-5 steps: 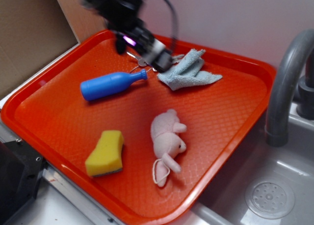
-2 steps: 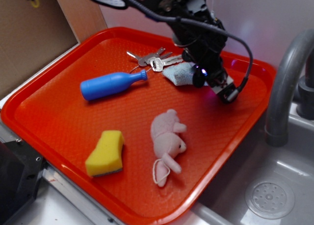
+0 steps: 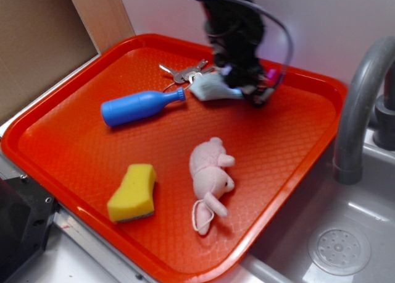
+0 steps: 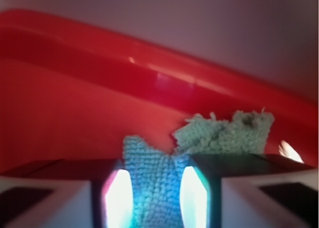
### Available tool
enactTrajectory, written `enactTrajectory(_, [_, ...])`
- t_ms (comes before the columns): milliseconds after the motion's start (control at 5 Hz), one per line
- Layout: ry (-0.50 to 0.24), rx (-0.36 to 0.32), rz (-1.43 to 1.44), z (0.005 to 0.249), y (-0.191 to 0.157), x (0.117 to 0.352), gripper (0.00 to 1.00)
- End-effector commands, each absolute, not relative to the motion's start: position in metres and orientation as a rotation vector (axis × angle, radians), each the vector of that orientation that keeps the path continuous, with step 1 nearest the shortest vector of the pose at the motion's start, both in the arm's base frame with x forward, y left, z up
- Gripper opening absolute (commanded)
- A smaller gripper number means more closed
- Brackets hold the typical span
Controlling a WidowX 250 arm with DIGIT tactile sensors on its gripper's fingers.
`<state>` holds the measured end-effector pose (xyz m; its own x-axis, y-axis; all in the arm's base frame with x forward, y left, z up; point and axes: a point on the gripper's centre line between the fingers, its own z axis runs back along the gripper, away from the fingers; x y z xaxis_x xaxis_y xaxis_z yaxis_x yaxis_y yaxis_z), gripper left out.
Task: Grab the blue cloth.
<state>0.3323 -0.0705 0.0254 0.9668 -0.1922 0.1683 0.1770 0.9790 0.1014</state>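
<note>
The blue cloth is pinched only by a narrow end in my gripper, so next I open wide and close around the cloth's bunched part (image 3: 207, 88) beside the bottle's neck.
The blue cloth (image 3: 208, 88) is a pale blue-grey terry rag, bunched up at the back of the orange tray (image 3: 74, 141), just right of the keys. My gripper (image 3: 245, 91) comes down on its right part from above, and the arm hides that side. In the wrist view a fold of the blue cloth (image 4: 154, 183) fills the gap between the two lit fingers of my gripper (image 4: 155, 198), which is shut on it. More of the cloth shows beyond the right finger.
A blue plastic bottle (image 3: 139, 107) lies left of the cloth, with a bunch of keys (image 3: 182, 73) behind its neck. A pink plush toy (image 3: 210, 178) and a yellow sponge (image 3: 133, 192) lie nearer the front. A grey faucet (image 3: 358, 110) and sink (image 3: 339, 246) stand right of the tray.
The arm swung right across the cloth, then back left over it. The cloth, already rumpled and folded a second ago, is now bunched and drawn left toward the keys.
</note>
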Motion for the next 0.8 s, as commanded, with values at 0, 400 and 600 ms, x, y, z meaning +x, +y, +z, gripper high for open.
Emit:
enactTrajectory(0, [-0.266,0.009,-0.109,0.092,-0.041,0.303,1.0])
enactTrajectory(400, [-0.284,0.07,-0.366,0.088,-0.048,0.289,1.0])
enactTrajectory(600, [-0.254,0.121,-0.473,0.066,-0.048,0.28,1.0])
